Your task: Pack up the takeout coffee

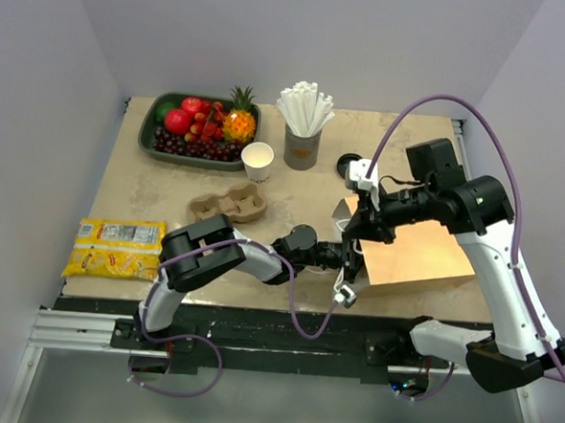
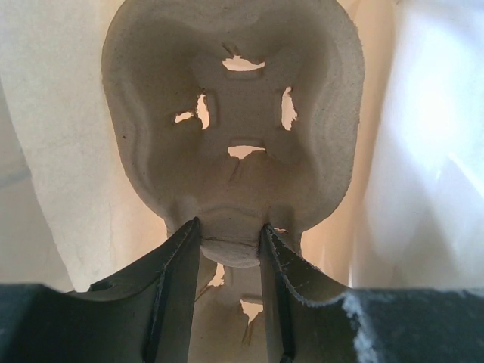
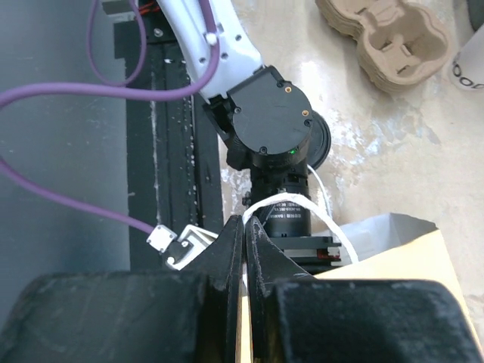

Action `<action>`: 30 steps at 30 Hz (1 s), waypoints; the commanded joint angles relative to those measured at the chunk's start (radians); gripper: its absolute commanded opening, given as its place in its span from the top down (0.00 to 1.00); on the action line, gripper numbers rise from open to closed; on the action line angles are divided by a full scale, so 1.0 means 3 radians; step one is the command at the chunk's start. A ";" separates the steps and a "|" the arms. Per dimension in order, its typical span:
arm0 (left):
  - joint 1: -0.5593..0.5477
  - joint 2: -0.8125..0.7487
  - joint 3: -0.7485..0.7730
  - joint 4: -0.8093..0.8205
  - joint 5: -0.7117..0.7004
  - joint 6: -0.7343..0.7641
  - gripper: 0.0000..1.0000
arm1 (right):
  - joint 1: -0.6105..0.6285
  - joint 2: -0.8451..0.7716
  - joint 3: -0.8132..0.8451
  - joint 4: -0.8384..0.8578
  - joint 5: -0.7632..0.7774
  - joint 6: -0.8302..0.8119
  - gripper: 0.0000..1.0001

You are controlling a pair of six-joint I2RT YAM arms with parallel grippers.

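I will have my right gripper leave the white handle and take the bag's top edge (image 3: 333, 273), then lift it, as the bag's opening is low around my left gripper.
A black lid lies at the back of the table and is partly hidden behind my right wrist. A brown paper bag (image 1: 416, 260) lies on its side with its mouth to the left. My left gripper (image 1: 352, 264) reaches into that mouth. In the left wrist view my left gripper (image 2: 231, 231) is shut on the edge of a brown pulp carrier (image 2: 234, 113) inside the bag. My right gripper (image 1: 360, 226) (image 3: 244, 223) is shut on the bag's white string handle (image 3: 302, 206) and holds the mouth up.
A stack of pulp carriers (image 1: 227, 205) (image 3: 386, 38) lies left of the bag. An open white cup (image 1: 257, 160), a grey cup of straws (image 1: 302, 136) and a fruit tray (image 1: 156, 117) stand at the back. A yellow packet (image 1: 115, 246) lies front left.
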 commanded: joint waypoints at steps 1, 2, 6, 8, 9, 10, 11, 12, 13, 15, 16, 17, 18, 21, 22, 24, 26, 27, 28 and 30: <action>-0.0012 0.0167 -0.0107 0.1316 0.0215 -0.0114 1.00 | 0.0021 0.0079 0.0166 -0.0235 -0.0262 0.0092 1.00; -0.0012 0.0198 -0.0127 0.1363 0.0231 -0.0089 1.00 | 0.0016 0.0104 0.0212 -0.0241 -0.0282 0.0092 1.00; -0.0007 0.0091 -0.0163 0.1201 0.0175 -0.0099 1.00 | 0.0021 0.0145 0.0289 -0.0251 -0.0262 0.0092 1.00; -0.0012 -0.0031 -0.0143 0.0859 0.0098 -0.0017 1.00 | 0.0016 0.0146 0.0309 -0.0179 -0.0241 0.0122 1.00; -0.0012 -0.0063 -0.0123 0.0787 0.0083 -0.0002 1.00 | 0.0016 0.0135 0.0319 -0.0149 -0.0201 0.0163 1.00; -0.0017 -0.0078 -0.0117 0.0735 0.0027 0.0019 1.00 | 0.0016 0.0145 0.0340 -0.0123 -0.0185 0.0173 1.00; -0.0018 -0.0098 -0.0107 0.0725 0.0006 0.0029 1.00 | 0.0016 0.0156 0.0380 -0.0118 -0.0160 0.0174 1.00; -0.0018 -0.0109 -0.0087 0.0704 -0.0014 0.0044 1.00 | 0.0011 0.0156 0.0401 -0.0118 -0.0134 0.0174 1.00; -0.0018 -0.0124 -0.0076 0.0618 -0.0045 0.0065 1.00 | 0.0016 0.0166 0.0426 -0.0118 -0.0058 0.0184 1.00; -0.0012 -0.0231 -0.0071 0.0536 -0.0066 0.0060 1.00 | 0.0016 0.0176 0.0503 -0.0082 0.0029 0.0260 1.00; -0.0017 -0.0277 -0.0066 0.0434 -0.0091 0.0040 1.00 | 0.0001 0.0171 0.0534 0.0009 0.0151 0.0321 1.00; -0.0018 -0.0384 -0.0056 0.0352 -0.0091 0.0019 1.00 | -0.0004 0.0161 0.0564 0.0086 0.0238 0.0388 1.00; -0.0018 -0.0451 -0.0025 0.0235 -0.0086 0.0004 1.00 | -0.0009 0.0141 0.0565 0.0198 0.0391 0.0601 1.00; -0.0028 -0.0712 0.0128 -0.0434 -0.0111 -0.0058 1.00 | -0.0025 0.0039 0.0534 0.0638 0.1025 0.0949 1.00; -0.0043 -0.0819 0.0184 -0.0856 -0.0182 -0.0073 1.00 | -0.0030 -0.0002 0.0504 0.0841 0.1138 0.0986 1.00; -0.0084 -0.0911 0.0287 -0.1222 -0.0270 -0.0109 1.00 | -0.0035 -0.0115 0.0417 0.1011 0.1369 0.1053 1.00; -0.0104 -0.1034 0.0287 -0.1376 -0.0377 -0.0104 1.00 | -0.0035 -0.0176 0.0340 0.1165 0.1613 0.1134 1.00; -0.0140 -0.1060 0.0297 -0.1488 -0.0418 -0.0053 1.00 | -0.0030 -0.0171 0.0320 0.1181 0.1665 0.1165 1.00; -0.0160 -0.1095 0.0312 -0.1798 -0.0555 0.0084 1.00 | -0.0035 -0.0166 0.0304 0.1166 0.1712 0.1171 0.99; -0.0227 -0.1116 0.0328 -0.2091 -0.0694 0.0080 1.00 | -0.0035 -0.0090 0.0340 0.1110 0.1778 0.1226 0.92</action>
